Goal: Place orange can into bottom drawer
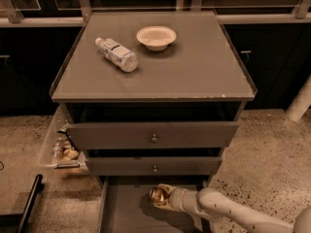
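My gripper should release the orange can on the bottom drawer's grey bottom [166, 208], just below the tip of the gripper.
The orange can [158, 194] is a small shiny gold-brown can held at the tip of my gripper [162, 197], which comes in from the lower right on a pale arm. The gripper is shut on the can and holds it above the floor of the bottom drawer [127, 211]. That drawer is pulled out at the foot of the grey cabinet, and the can's shadow falls on its flat grey floor. The can sits just below the front of the middle drawer [154, 166].
On the cabinet top [194, 67] lie a clear water bottle [116, 54] and a white bowl [156, 37]. A side tray [60, 147] with snacks hangs at the cabinet's left. A black bar [29, 203] stands at lower left. A white post [301, 101] is at right.
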You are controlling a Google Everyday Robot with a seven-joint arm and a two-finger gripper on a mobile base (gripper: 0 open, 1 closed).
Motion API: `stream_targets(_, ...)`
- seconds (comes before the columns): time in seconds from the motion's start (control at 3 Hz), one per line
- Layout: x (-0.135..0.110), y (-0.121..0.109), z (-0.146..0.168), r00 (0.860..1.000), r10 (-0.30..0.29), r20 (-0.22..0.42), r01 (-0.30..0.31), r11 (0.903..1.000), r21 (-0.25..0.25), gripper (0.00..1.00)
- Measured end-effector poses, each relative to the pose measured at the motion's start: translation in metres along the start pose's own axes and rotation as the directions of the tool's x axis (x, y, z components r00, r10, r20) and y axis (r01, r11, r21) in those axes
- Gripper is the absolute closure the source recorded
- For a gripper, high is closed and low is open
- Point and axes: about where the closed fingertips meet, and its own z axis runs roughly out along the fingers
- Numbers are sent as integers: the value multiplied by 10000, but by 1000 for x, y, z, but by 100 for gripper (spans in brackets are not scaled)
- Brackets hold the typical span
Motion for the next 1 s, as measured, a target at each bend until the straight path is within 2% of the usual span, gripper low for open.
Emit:
stream_targets(0.33, 27, 7, 22, 9999, 70, 130, -69, 10000, -50, 100)
stream_targets(0.67, 60, 15, 37, 9997, 211, -137, -215, 9993, -316, 100)
stream_targets(1.0, 91, 21, 41, 9972, 344, -667, -387, 9972, -638, 100)
